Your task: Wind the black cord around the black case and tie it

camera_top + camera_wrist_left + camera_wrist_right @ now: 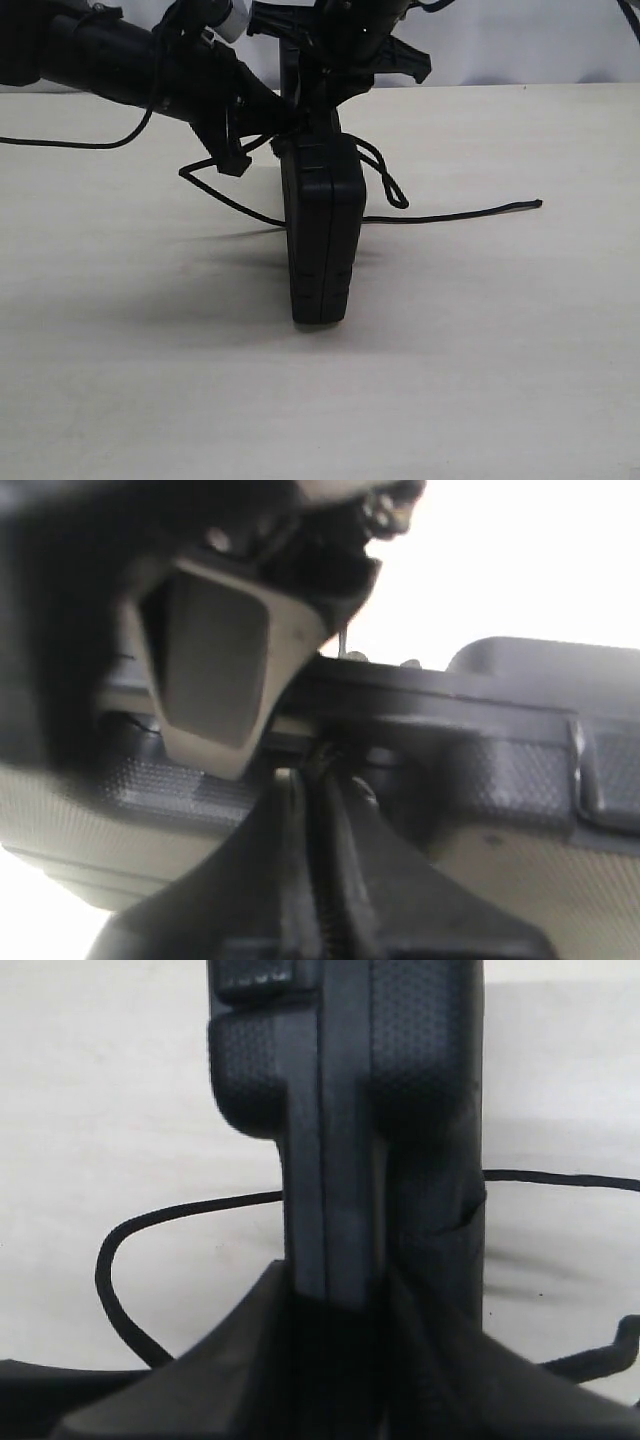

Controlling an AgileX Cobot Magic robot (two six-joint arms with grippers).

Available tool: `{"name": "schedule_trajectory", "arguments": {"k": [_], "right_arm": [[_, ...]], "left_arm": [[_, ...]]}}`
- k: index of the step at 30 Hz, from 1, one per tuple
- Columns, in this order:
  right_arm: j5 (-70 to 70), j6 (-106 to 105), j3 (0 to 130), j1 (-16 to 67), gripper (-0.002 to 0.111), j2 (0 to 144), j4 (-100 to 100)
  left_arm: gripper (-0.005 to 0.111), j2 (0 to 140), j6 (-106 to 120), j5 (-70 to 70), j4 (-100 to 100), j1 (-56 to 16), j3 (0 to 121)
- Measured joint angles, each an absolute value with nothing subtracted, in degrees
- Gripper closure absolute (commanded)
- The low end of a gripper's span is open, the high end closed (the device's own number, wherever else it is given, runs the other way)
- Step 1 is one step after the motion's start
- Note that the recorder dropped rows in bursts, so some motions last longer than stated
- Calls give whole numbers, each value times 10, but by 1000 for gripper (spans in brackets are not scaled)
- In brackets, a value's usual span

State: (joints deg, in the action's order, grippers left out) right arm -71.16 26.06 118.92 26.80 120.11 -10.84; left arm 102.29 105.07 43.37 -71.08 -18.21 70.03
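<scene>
The fingers of my left gripper are already against the black case's handle, so next I open them, back away and grab the black cord farther out (257,142).
The black case (322,240) stands upright on its narrow edge in the middle of the table. From above, my right gripper (312,95) is shut on its top end; in the right wrist view the gripper (340,1295) clamps the case (380,1110) between both fingers. My left gripper (278,132) sits at the case's upper left side, shut on the black cord (322,880), which runs up between its fingers (290,810) toward the case (500,770). The cord (450,215) loops behind the case and trails right across the table; it also curves on the other side (180,1210).
The beige table (500,380) stretches all around the case, with a white wall behind. A thin robot cable (70,143) hangs over the table at the far left. The left arm (110,55) reaches in low from the upper left.
</scene>
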Motion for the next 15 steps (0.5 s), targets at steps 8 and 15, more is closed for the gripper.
{"name": "schedule_trajectory", "arguments": {"k": [8, 15], "right_arm": [[-712, 261, 1189, 268, 104, 1201, -108], [-712, 261, 1189, 268, 104, 1201, -107]], "left_arm": [[107, 1023, 1058, 443, -722, -182, 700], [93, 1023, 1061, 444, -722, -182, 700]]}}
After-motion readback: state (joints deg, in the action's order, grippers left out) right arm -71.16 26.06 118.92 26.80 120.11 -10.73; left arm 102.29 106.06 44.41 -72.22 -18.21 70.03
